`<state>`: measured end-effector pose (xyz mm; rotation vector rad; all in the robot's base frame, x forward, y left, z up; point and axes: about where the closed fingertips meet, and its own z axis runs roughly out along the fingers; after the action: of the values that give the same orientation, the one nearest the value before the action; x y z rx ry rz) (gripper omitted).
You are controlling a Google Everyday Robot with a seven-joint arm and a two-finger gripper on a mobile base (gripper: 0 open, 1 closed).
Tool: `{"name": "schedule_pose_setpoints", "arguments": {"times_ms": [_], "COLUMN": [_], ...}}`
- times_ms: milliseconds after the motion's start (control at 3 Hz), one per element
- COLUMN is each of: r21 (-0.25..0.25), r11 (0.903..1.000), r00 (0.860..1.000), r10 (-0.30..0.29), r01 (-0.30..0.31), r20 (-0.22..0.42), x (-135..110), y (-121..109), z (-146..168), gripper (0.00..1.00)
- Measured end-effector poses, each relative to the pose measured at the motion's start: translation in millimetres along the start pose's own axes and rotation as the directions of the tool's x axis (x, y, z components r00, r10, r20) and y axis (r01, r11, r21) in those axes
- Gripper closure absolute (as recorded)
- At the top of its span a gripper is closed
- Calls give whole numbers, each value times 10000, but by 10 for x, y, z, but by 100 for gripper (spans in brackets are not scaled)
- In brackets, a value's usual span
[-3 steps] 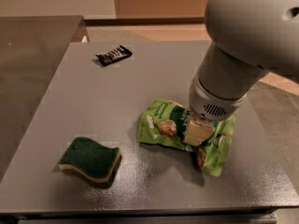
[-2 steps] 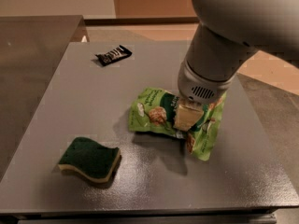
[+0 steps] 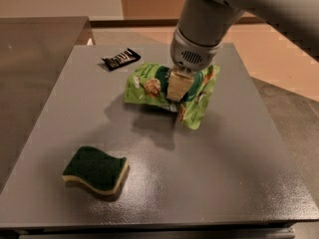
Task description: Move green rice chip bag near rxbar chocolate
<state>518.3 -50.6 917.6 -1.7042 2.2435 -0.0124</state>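
I should release the green rice chip bag on the grey table (image 3: pixel 151 59) beside the rxbar chocolate.
The green rice chip bag (image 3: pixel 149 87) is a crinkled bright-green pouch held in the air above the grey table (image 3: pixel 239 173), with its shadow below it. My gripper (image 3: pixel 177 89) comes down from the big white arm and is shut on the bag's middle. The rxbar chocolate (image 3: pixel 120 59), a small flat black wrapper with white lettering, lies on the table at the back left, a short way up and left of the bag's left end.
A dark-green and yellow sponge (image 3: pixel 95 170) lies near the front left of the table. A darker counter (image 3: pixel 35 49) adjoins the table on the left. The table's front edge runs along the bottom.
My gripper has lifted the green bag off the table and carried it back and left, toward the black bar. The sponge and the bar have not moved.
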Motion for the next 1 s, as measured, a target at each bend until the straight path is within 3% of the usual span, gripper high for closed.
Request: {"name": "schedule_pose_setpoints", "arguments": {"times_ms": [667, 1000], "r21": [420, 536], "r11": [9977, 9957], "r00": [9985, 9964], "r10": [519, 739], "r01": [-525, -761], "r20": [152, 418], "x": [-338, -487], "y": [-806, -1088], "z": [215, 311], "gripper": [100, 100]}}
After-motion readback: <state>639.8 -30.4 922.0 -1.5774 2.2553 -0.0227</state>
